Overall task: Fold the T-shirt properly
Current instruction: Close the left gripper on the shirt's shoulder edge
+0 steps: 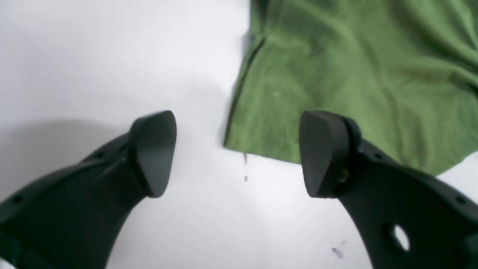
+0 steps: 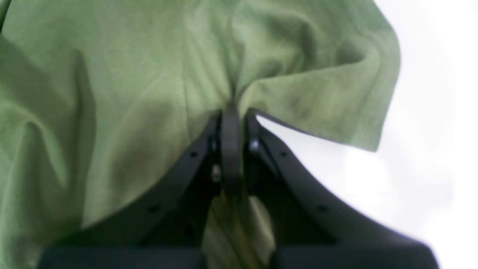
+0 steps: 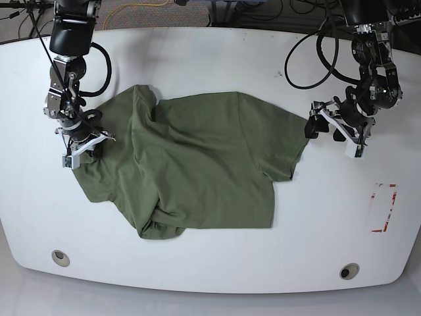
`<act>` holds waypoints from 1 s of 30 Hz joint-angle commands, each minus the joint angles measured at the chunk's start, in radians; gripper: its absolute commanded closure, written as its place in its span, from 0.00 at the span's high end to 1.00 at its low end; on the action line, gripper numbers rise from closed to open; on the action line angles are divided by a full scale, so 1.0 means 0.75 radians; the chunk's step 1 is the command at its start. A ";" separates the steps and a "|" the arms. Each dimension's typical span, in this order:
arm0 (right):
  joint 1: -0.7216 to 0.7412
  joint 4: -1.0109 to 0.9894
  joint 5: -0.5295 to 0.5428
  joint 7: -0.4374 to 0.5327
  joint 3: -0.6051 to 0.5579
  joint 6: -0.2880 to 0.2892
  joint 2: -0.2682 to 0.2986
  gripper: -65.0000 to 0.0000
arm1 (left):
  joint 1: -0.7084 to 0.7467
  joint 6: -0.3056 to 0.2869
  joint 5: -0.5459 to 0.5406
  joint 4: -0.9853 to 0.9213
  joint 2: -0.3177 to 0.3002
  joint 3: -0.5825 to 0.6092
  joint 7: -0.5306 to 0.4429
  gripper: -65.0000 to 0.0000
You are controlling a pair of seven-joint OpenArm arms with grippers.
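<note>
The olive-green T-shirt has the middle of the sleeve's open edge (image 3: 302, 148) (image 1: 290, 157), and my left gripper will go there next and close on it.
The olive-green T-shirt (image 3: 197, 171) lies crumpled and partly spread across the middle of the white table (image 3: 210, 59). In the base view my right gripper (image 3: 89, 148) sits at the shirt's left edge. The right wrist view shows it (image 2: 231, 116) shut on a pinched fold of the T-shirt (image 2: 130, 74), with cloth bunching above the fingers. My left gripper (image 3: 323, 130) hovers at the shirt's right sleeve edge. In the left wrist view it (image 1: 237, 149) stands wide open with nothing between its pads. A corner of the T-shirt (image 1: 336, 67) lies flat just ahead of the right finger (image 1: 321, 153).
A red-outlined mark (image 3: 383, 207) is on the table at the right. Two round holes (image 3: 60, 257) (image 3: 348, 270) sit near the front edge. Black cables (image 3: 309, 59) loop behind the left arm at the back right.
</note>
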 commanded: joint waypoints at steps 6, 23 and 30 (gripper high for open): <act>0.010 0.006 -0.003 -0.031 0.007 -0.001 0.000 0.00 | -0.084 -0.007 -0.017 -0.128 -0.014 0.001 -0.021 0.75; 0.004 0.045 -0.013 -0.031 0.007 -0.001 -0.019 0.00 | -0.110 -0.009 -0.017 -0.265 -0.014 0.116 -0.021 0.75; 0.004 0.045 -0.013 -0.031 0.007 -0.001 -0.019 0.00 | -0.106 -0.009 -0.017 -0.265 -0.014 0.159 -0.021 0.75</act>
